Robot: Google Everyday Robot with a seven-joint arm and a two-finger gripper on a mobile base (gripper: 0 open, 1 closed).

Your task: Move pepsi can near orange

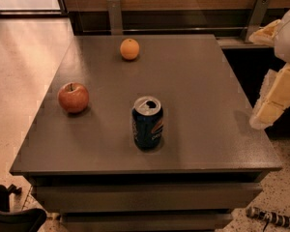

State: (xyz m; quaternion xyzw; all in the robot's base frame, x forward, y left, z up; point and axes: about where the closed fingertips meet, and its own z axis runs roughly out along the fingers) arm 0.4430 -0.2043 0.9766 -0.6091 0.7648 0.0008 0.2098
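The robot's gripper should go to the pepsi can next and close around the middle of its body [149, 128], below the silver top.
The pepsi can [147, 123] is dark blue with a silver opened top. It stands upright on the grey table [208, 91], near the front middle. The orange [129, 49] lies at the table's far side, left of centre, well apart from the can. My gripper [269, 111] is the cream-white part at the right edge of the view. It hangs beside the table's right edge, to the right of the can, and touches nothing.
A red apple [73, 97] with a stem lies on the table's left side. A wooden wall with metal brackets [115, 14] runs behind the table. A black object [9, 211] sits on the floor at bottom left, and a striped item [273, 218] at bottom right.
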